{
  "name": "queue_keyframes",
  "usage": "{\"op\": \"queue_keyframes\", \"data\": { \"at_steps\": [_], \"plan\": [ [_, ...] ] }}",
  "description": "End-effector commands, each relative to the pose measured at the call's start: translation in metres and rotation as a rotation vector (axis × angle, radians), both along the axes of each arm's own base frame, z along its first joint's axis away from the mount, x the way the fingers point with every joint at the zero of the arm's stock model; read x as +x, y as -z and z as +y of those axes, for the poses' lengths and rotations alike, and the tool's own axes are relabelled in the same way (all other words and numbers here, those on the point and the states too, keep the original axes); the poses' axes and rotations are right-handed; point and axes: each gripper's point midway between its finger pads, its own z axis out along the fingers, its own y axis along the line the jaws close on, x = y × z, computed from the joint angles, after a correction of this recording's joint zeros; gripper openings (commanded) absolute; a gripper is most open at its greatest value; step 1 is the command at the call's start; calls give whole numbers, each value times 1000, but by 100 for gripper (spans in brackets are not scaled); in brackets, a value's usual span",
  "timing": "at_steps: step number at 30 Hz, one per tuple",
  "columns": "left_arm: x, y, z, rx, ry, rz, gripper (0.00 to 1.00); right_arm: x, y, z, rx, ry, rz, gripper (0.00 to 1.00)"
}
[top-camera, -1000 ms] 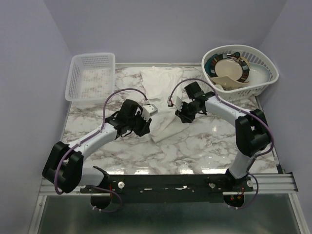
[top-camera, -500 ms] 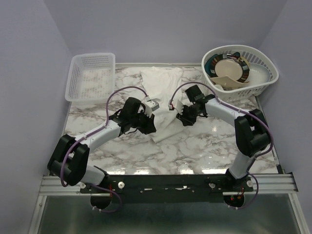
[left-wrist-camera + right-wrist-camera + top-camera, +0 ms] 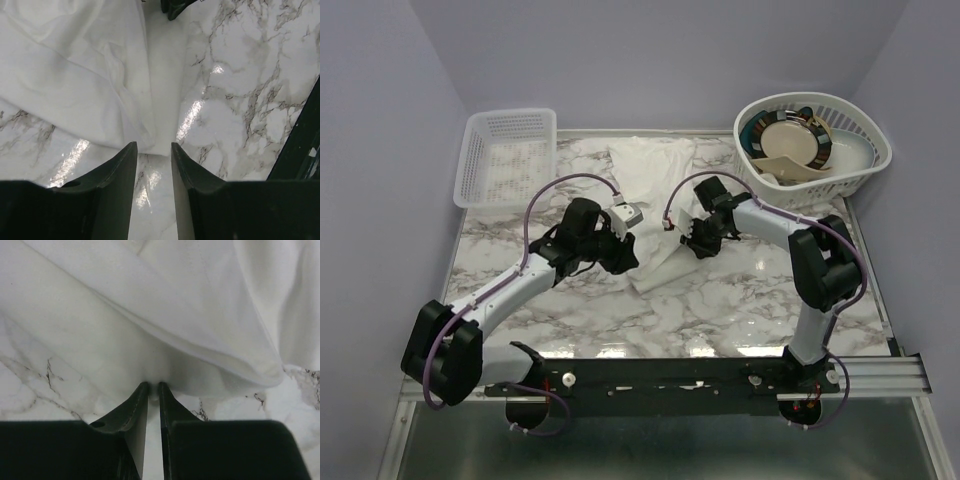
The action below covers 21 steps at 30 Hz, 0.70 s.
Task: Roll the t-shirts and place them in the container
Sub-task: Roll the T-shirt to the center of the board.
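The lower edge of the t-shirt runs at a slant under a loose fold, so the robot's left gripper needs to take the t-shirt's lower corner (image 3: 638, 289) and help pull that edge straight before rolling.
A white t-shirt (image 3: 655, 200) lies crumpled down the middle of the marble table (image 3: 750, 290). My left gripper (image 3: 620, 258) sits at the shirt's left side. In the left wrist view this gripper (image 3: 153, 146) is open, with only marble between its fingers, and the t-shirt's (image 3: 90, 75) lower corner lies just ahead of the tips. My right gripper (image 3: 698, 243) is at the shirt's right edge. In the right wrist view it (image 3: 153, 386) is shut on a small pinch of the t-shirt's (image 3: 165, 305) folded edge.
A rectangular white lattice basket (image 3: 508, 155) stands at the back left. An oval white basket (image 3: 860, 165) holding plates and bowls stands at the back right. Purple walls close in the table on three sides.
The right gripper's jaws have closed onto the shirt's edge. The left gripper shut partly, then opened again near the shirt's corner, and its arm shifted slightly.
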Motion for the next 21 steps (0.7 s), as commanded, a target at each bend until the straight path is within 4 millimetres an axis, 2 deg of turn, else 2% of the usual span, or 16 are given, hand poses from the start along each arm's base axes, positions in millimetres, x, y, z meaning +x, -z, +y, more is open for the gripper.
{"op": "queue_keyframes", "data": {
  "at_steps": [1,4,6,9,10,12,17,21],
  "plan": [
    [8,5,22,139,56,-188,45,-58,6,-22,-105,34,220,22],
    [11,11,26,172,83,-238,46,-99,4,-16,-102,44,336,22],
    [11,11,24,169,97,-238,47,-126,-1,-5,-76,37,409,22],
    [8,14,23,175,123,-228,48,-153,-12,14,-29,68,499,22],
    [5,15,22,169,138,-225,48,-157,-15,18,-21,89,514,23],
    [1,20,23,173,160,-228,49,-161,-20,24,-14,74,504,23],
    [-6,38,26,202,212,-207,50,-134,-32,15,-45,40,339,27],
    [-14,41,24,210,281,-163,44,-127,-52,17,5,-4,288,30]
  ]
}}
